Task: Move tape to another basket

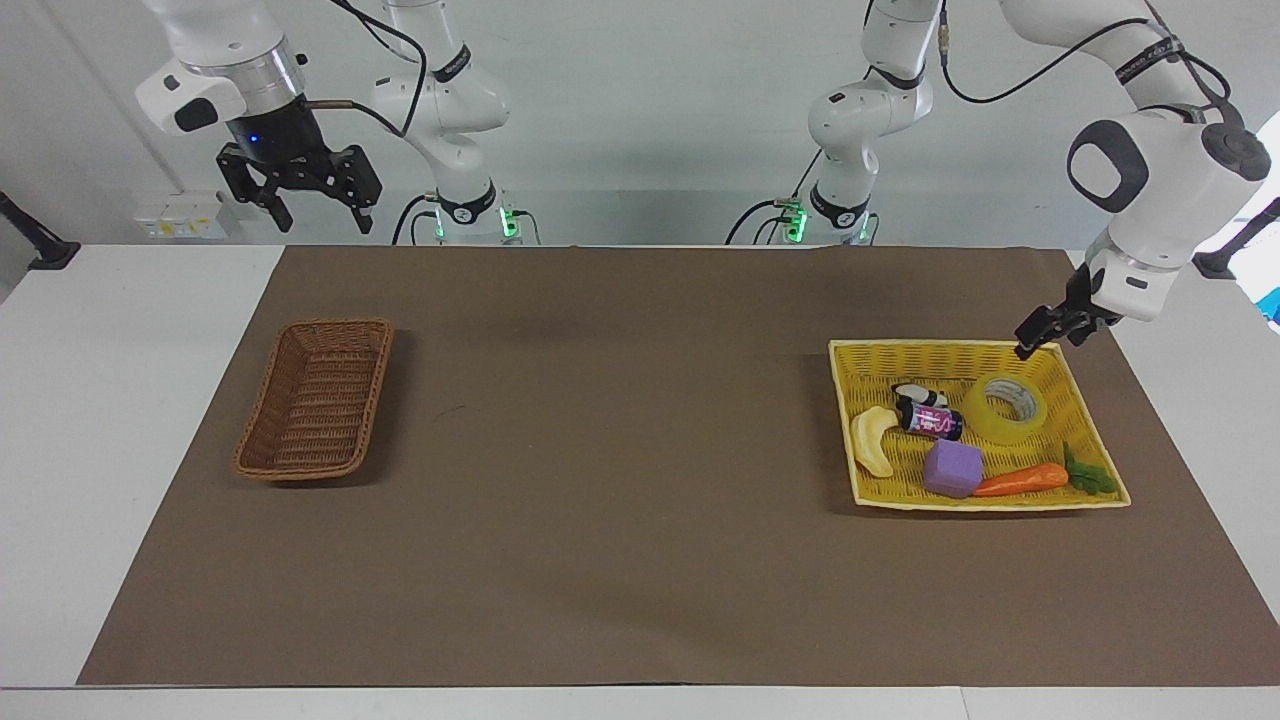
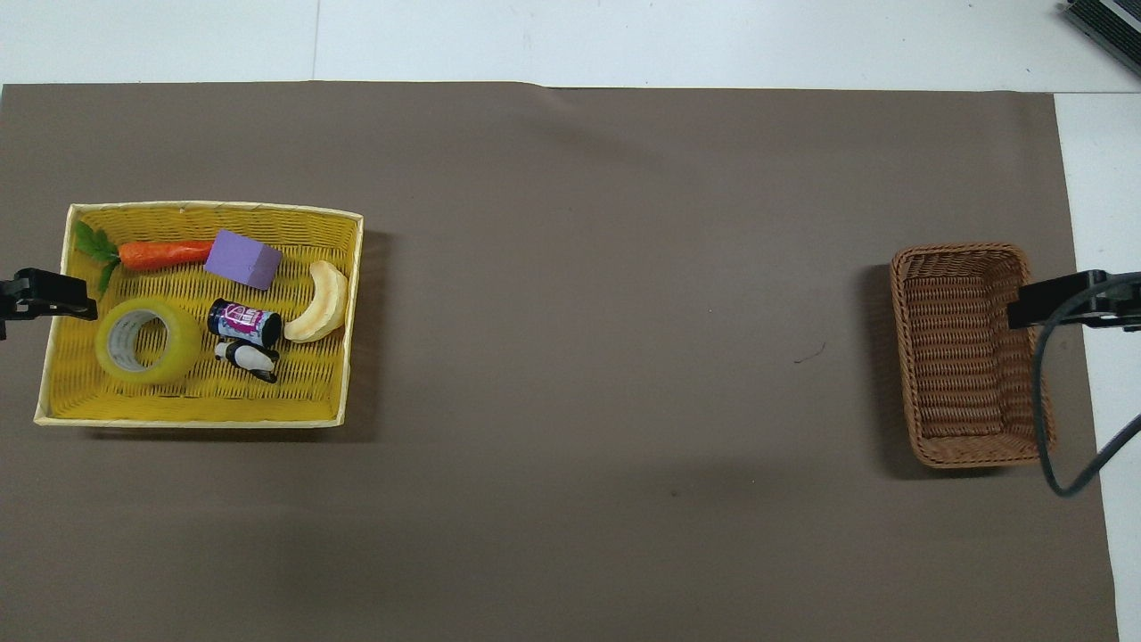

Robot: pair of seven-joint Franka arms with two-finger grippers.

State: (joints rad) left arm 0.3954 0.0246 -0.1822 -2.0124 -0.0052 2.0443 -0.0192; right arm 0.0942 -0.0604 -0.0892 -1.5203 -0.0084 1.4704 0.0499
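Next, I close my left gripper on the yellow tape roll's side (image 2: 111, 347) farthest from the small dark can, with one finger in the roll's hole.
The yellow tape roll (image 1: 1005, 409) lies flat in the bright yellow basket (image 1: 950, 349), at the left arm's end of it; it also shows in the overhead view (image 2: 147, 341). My left gripper (image 1: 1048, 343) is open and empty, low over that basket's rim (image 2: 53, 357) beside the tape, not touching it; the overhead view shows it (image 2: 45, 301) at the picture's edge. The dark brown wicker basket (image 1: 315, 398) stands empty at the right arm's end (image 2: 967, 352). My right gripper (image 1: 325, 222) waits open, high over that basket's outer rim (image 2: 1025, 308).
The yellow basket also holds a purple cube (image 1: 952, 468), a carrot (image 1: 1022, 480), a banana piece (image 1: 872, 440), a small dark can (image 1: 930, 421) and a black-and-white figure (image 1: 918, 394). A brown mat (image 1: 620, 450) covers the table.
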